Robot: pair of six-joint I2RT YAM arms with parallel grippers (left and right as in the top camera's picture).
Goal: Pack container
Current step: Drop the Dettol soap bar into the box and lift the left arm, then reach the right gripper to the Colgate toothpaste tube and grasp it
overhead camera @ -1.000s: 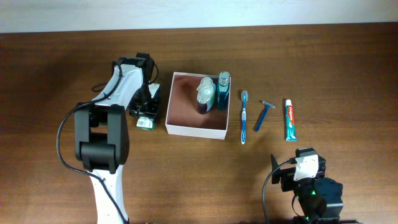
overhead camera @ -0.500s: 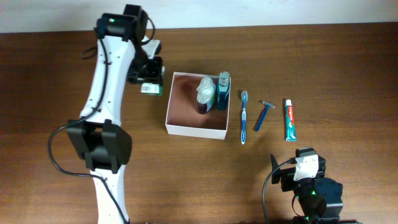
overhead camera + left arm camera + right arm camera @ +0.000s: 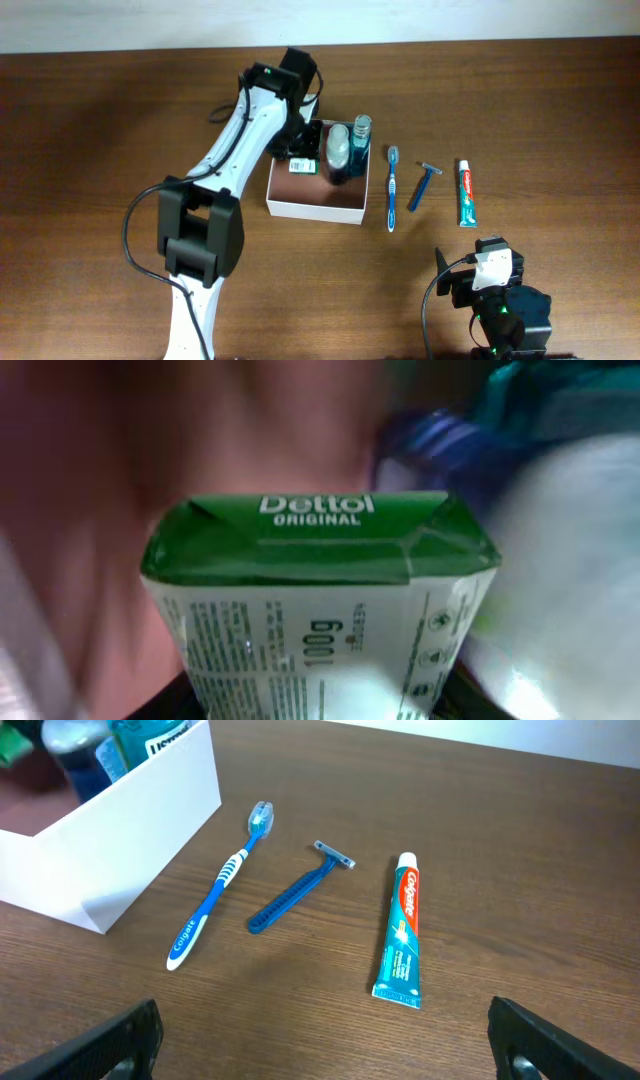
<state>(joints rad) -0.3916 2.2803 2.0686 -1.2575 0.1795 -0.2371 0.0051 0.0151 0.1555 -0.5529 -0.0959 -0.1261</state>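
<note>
The toothpaste tube's middle [image 3: 466, 191] [image 3: 403, 928], near the end of its red part, is the next place my right gripper needs to go to and close on.
The container [image 3: 300, 207] is a square white-walled box with a pinkish-brown inside, mid-table. Two blue bottles [image 3: 345, 150] stand in its far right corner. My left gripper [image 3: 302, 150] is shut on a green-and-white Dettol carton [image 3: 303, 164] and holds it over the container's far left part. The carton [image 3: 320, 600] fills the left wrist view, with the pink inside behind it. A blue toothbrush [image 3: 392, 187], a blue razor [image 3: 423, 185] and a toothpaste tube [image 3: 466, 192] lie right of the container. My right gripper [image 3: 487, 280] is open near the front edge, with its fingertips [image 3: 130, 1035] wide apart.
The container's white wall [image 3: 120, 830] shows at the left of the right wrist view, with the toothbrush [image 3: 220, 885], razor [image 3: 300, 890] and toothpaste [image 3: 402, 932] on the wood beside it. A pale wall runs along the table's far edge.
My left gripper has carried the carton from the table left of the container up and to the right, over the container's far left part. The right arm has not moved.
</note>
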